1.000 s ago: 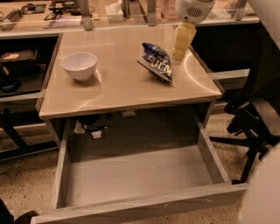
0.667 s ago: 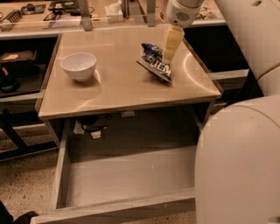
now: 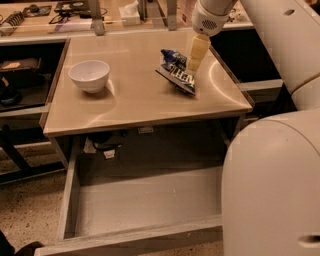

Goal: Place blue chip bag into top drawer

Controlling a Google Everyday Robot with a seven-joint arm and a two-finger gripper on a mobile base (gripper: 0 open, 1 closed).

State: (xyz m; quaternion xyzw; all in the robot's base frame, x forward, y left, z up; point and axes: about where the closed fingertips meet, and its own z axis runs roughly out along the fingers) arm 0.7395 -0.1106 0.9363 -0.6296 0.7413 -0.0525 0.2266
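I should lower my gripper next, bringing it down to the middle of the blue chip bag point(image 3: 180, 74), and then close it there.
The blue chip bag point(image 3: 178, 72) lies crinkled on the right part of the beige tabletop point(image 3: 135, 95), its white lettering facing up. My gripper point(image 3: 194, 62) hangs from the white arm at the top right and reaches down toward the bag's right edge, still well above the tabletop. The top drawer point(image 3: 145, 205) stands pulled open below the table's front edge, its bare grey bottom showing. My white arm covers the drawer's right part.
A white bowl point(image 3: 89, 75) stands on the left of the tabletop. Small items point(image 3: 102, 147) lie under the table at the drawer's back. A cluttered counter point(image 3: 75, 12) runs behind the table. Dark shelves point(image 3: 20, 80) stand to the left.
My gripper has come down and slightly left, closer to the bag's right edge. My arm's body now covers more of the drawer's right side. The bag and bowl have not moved.
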